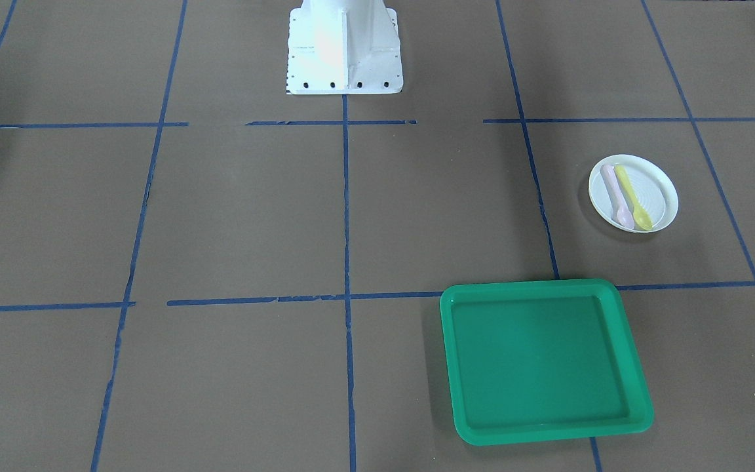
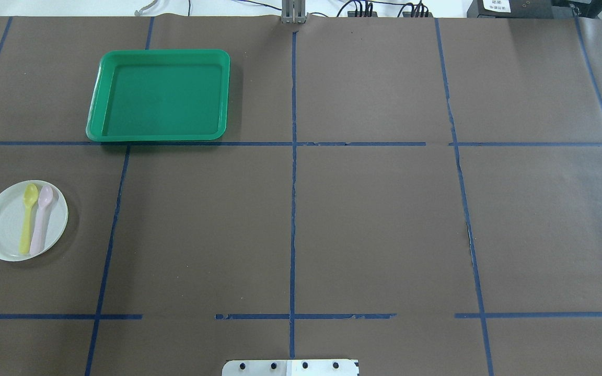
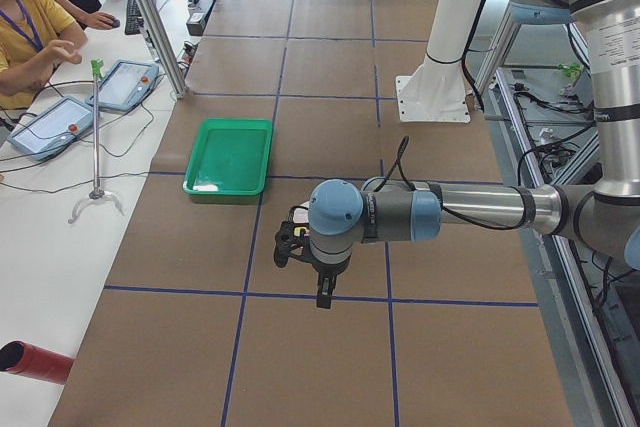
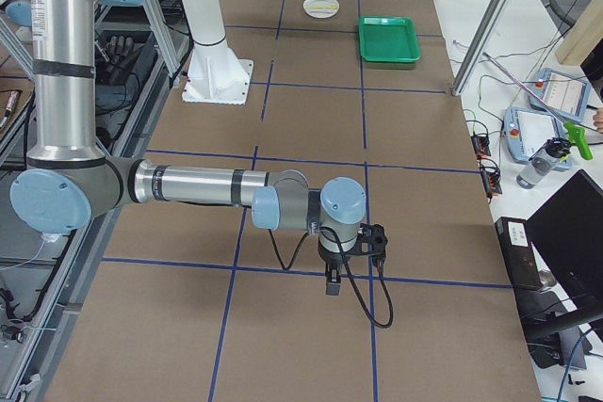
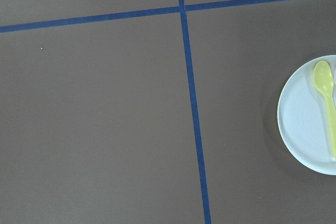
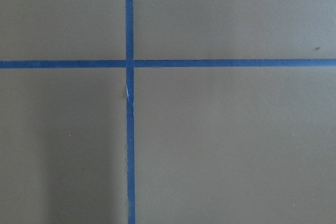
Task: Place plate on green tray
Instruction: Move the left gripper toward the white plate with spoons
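The robot's left gripper should close on the white plate's rim (image 1: 676,197) (image 5: 279,115), on the side closer to the yellow spoon, across from the pink spoon.
A white round plate (image 2: 3,230) lies on the brown table at the robot's left, with a yellow spoon (image 2: 28,216) and a pink spoon (image 2: 41,219) on it. It also shows in the front view (image 1: 662,196) and at the right edge of the left wrist view (image 5: 304,124). The green tray (image 2: 160,94) sits empty further out on the table, apart from the plate. My left gripper (image 3: 322,295) hangs above the table near the plate. My right gripper (image 4: 332,285) hangs over the table's far right part. I cannot tell whether either is open or shut.
The robot's white pedestal base (image 1: 345,49) stands at the table's middle edge. Blue tape lines (image 2: 293,209) divide the brown cover into squares. In the exterior left view, operators sit at a side bench with tablets (image 3: 125,84) and a red cylinder (image 3: 35,362).
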`<control>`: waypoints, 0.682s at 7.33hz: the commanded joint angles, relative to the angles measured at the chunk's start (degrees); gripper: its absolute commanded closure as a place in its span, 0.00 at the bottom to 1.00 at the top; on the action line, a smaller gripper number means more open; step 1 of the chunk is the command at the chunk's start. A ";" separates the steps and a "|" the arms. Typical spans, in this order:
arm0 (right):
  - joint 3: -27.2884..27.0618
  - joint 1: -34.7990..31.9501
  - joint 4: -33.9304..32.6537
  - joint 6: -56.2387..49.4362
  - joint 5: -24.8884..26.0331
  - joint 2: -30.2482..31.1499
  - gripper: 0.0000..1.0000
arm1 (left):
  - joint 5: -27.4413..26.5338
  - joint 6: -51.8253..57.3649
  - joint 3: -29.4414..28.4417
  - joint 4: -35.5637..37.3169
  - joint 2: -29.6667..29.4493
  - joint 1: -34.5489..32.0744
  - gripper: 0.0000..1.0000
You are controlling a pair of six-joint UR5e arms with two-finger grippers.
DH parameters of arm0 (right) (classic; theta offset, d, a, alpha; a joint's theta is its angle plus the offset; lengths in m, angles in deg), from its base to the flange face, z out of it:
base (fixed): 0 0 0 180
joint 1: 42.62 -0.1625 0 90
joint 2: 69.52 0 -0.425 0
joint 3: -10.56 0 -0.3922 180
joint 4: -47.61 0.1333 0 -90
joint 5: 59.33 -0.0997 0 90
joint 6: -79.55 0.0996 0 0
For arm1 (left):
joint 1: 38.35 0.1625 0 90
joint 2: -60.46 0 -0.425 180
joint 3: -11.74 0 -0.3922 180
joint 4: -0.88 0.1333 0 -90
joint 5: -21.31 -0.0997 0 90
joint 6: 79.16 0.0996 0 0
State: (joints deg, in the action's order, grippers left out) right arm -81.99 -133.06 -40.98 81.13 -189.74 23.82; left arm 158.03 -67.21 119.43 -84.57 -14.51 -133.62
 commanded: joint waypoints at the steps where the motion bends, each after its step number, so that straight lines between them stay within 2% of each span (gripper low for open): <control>1: 0.00 0.00 0.00 0.00 -0.02 0.00 0.00 | 0.21 -0.17 0.41 0.10 -0.26 0.26 0.00; 4: 0.00 0.00 0.00 0.00 -0.02 0.00 0.00 | 0.83 0.43 0.67 -2.34 -3.06 0.53 0.00; 5: 0.00 0.00 0.00 0.00 -0.02 0.00 0.00 | 1.27 -0.26 0.68 -3.05 -3.25 3.66 0.00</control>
State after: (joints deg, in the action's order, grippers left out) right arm -81.99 -133.06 -41.00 81.13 -189.75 23.82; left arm 158.89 -67.15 119.92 -86.42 -16.88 -132.39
